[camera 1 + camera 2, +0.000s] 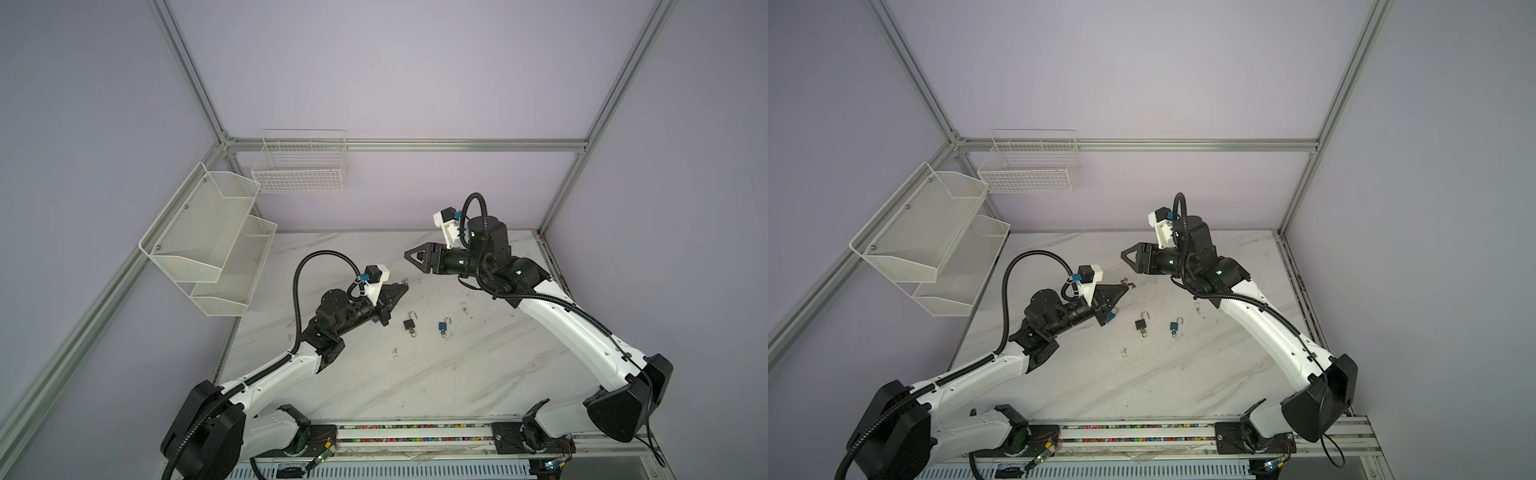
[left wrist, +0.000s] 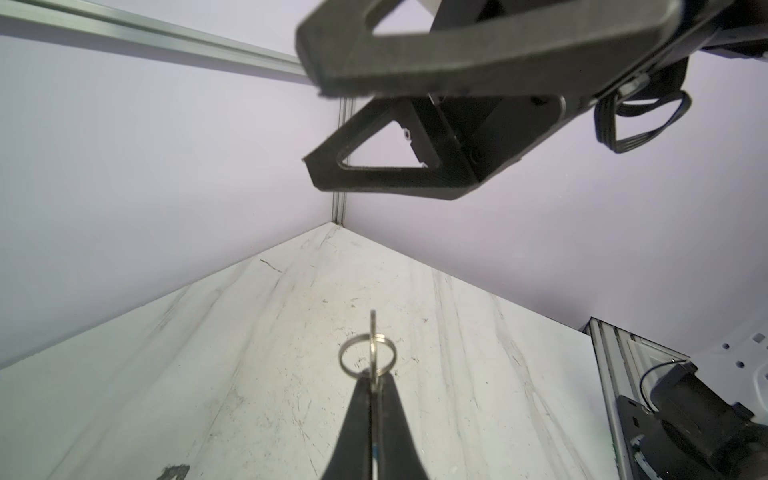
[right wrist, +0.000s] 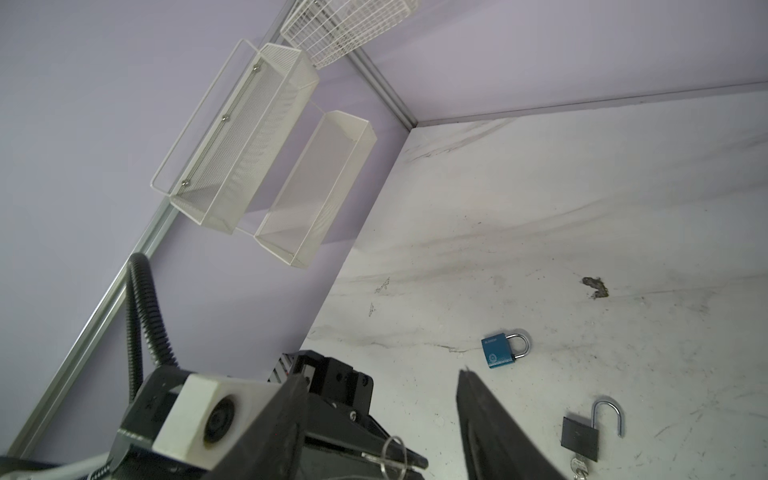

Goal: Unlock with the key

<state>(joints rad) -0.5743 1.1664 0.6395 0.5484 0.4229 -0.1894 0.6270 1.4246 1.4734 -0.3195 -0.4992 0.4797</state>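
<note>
The silver key pokes out ring end first from the left gripper's fingertips, so the robot's right gripper should grasp it by the ring end (image 3: 394,457) before unlocking the padlock.
My left gripper (image 1: 402,286) (image 2: 372,380) hovers above the table, shut on a silver key (image 2: 374,332) whose ring (image 2: 342,358) hangs at the fingertips. The key (image 3: 376,457) also shows in the right wrist view. My right gripper (image 1: 409,256) (image 3: 382,374) is open and empty, just behind and above the left one, pointing left. A blue padlock (image 3: 496,352) (image 1: 1109,318) with its shackle closed lies under the left gripper. A black padlock (image 1: 409,324) (image 3: 579,442) and a second blue padlock (image 1: 443,326) lie on the table with shackles open and keys in their bases.
The white marble table (image 1: 415,382) is scuffed and has a dark mark (image 3: 596,287). Two mesh shelves (image 1: 208,237) hang on the left wall and a wire basket (image 1: 301,166) hangs on the back wall. An aluminium frame post (image 1: 557,195) stands at the back right corner.
</note>
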